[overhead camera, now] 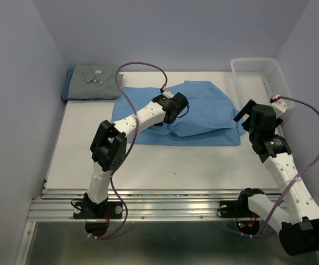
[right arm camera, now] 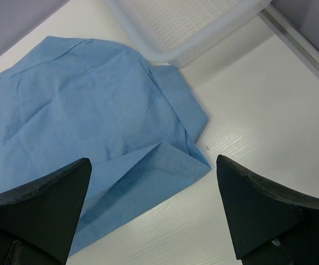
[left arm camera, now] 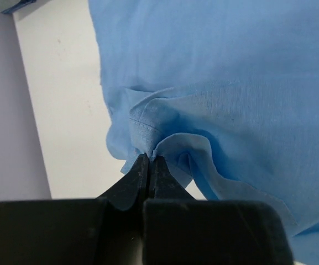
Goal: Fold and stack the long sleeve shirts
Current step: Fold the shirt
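My left gripper has the fold pinched. It will let go of the pinched fold on the light blue shirt's end [overhead camera: 141,118] nearest the folded grey shirt.
A light blue shirt [overhead camera: 203,113] lies partly folded in the middle of the white table. My left gripper [overhead camera: 177,110] is over its middle, shut on a pinched fold of the light blue shirt [left arm camera: 165,118]. My right gripper [overhead camera: 249,117] is open and empty, hovering just right of the shirt's right edge; its view shows the shirt's folded corner [right arm camera: 165,165] between the jaws. A folded grey shirt [overhead camera: 95,80] with a white neck label lies at the back left on top of a darker blue shirt [overhead camera: 67,88].
A white plastic mesh basket [overhead camera: 261,77] stands at the back right, close to the shirt's corner; it also shows in the right wrist view [right arm camera: 187,25]. Purple walls enclose the table on three sides. A metal rail [overhead camera: 148,204] runs along the near edge.
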Tool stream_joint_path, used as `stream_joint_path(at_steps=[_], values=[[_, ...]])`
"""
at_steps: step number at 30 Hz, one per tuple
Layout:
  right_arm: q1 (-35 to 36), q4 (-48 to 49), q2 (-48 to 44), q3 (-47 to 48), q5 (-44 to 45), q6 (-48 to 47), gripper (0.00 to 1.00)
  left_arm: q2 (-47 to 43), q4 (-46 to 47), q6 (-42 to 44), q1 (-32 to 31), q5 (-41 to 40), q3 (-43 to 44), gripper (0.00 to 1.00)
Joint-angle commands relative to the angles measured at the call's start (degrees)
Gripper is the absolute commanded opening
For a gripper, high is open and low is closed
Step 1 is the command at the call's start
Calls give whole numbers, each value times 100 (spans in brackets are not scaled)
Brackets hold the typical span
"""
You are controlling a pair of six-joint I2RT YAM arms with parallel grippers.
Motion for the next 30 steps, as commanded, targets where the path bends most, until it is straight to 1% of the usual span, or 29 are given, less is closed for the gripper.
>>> stream_joint_path(at_steps=[1,3,4,6,7,10,11,12,13,15,16,18,20,21,24,25,28,30], values=[[19,260,-33,-29,203,-174,100,-143,-437,303,260,-575,358,0],[19,295,20,-12,160,-174,100,13,-496,332,321,-442,918,0],[19,312,81,6,124,-174,100,258,-514,454,339,-424,1669,0],[19,312,134,32,71,-182,100,540,-461,779,339,-372,2420,0],[19,312,178,32,54,-191,100,846,-444,1146,339,-284,3207,0],[19,312,178,6,115,-253,100,1156,-251,1772,313,190,4196,0],[19,312,161,6,150,-253,100,1148,63,2104,261,217,4217,0],[19,312,143,-3,194,-261,100,1087,231,2186,225,209,4200,0],[19,312,108,-12,212,-262,100,913,511,2378,208,244,4104,3],[19,312,108,6,229,-262,100,657,750,2520,207,559,3858,5],[19,321,108,15,221,-270,100,343,1021,2529,207,604,3387,8],[19,312,116,6,168,-279,100,51,1199,2512,260,578,2874,9],[19,312,108,-20,98,-297,100,-169,1104,2267,348,543,2383,9],[19,312,116,-29,71,-305,100,-214,1025,1979,461,517,2258,9],[19,312,99,-64,36,-314,100,-354,831,1634,663,429,1591,4],[19,312,108,-65,27,-314,100,-451,961,1555,699,446,1119,4],[19,312,160,-47,-34,-341,100,-495,963,1362,796,420,624,4],[19,312,204,-47,-87,-341,100,-478,805,1001,875,358,307,4]])
